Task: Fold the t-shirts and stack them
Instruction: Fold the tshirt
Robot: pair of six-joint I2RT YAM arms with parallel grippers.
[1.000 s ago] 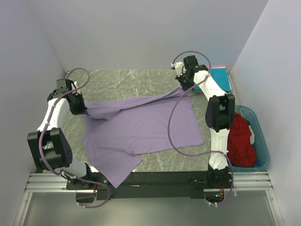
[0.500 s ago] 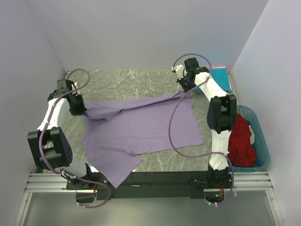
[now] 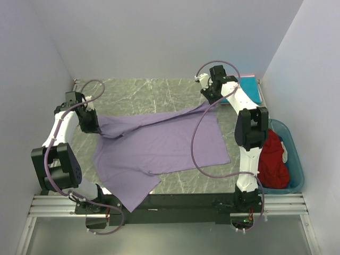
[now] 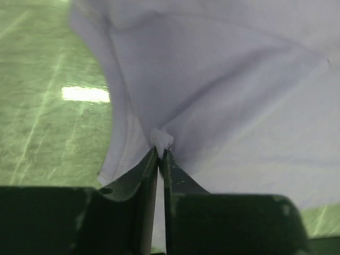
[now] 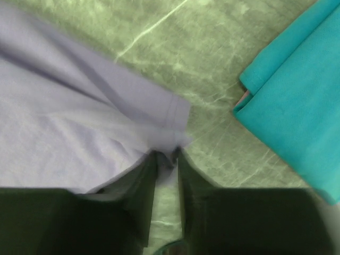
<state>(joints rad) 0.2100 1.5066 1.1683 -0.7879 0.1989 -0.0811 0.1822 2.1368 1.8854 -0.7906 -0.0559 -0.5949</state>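
Note:
The lavender t-shirt's hem is bunching up in my right gripper, so I will put it down, grip the hem farther from its far corner (image 5: 166,176) and spread it out flat.
A large lavender t-shirt (image 3: 159,146) lies spread on the marble table, one part hanging over the near edge. My left gripper (image 3: 94,126) is shut on its left edge, the fabric (image 4: 223,79) pinched between the fingertips (image 4: 161,154). My right gripper (image 3: 211,101) is shut on the shirt's far right corner (image 5: 159,135), beside the hem. A folded teal t-shirt (image 3: 245,90) lies at the far right corner and shows in the right wrist view (image 5: 297,101). A dark red t-shirt (image 3: 272,159) sits bunched in the bin.
A translucent teal plastic bin (image 3: 295,159) stands off the table's right side. White walls close in on the left, back and right. Bare marble table (image 3: 143,93) lies behind the lavender shirt.
The left gripper has moved a little right and toward the near side with the shirt's edge. The right gripper has shifted slightly right with its corner, stretching the far edge.

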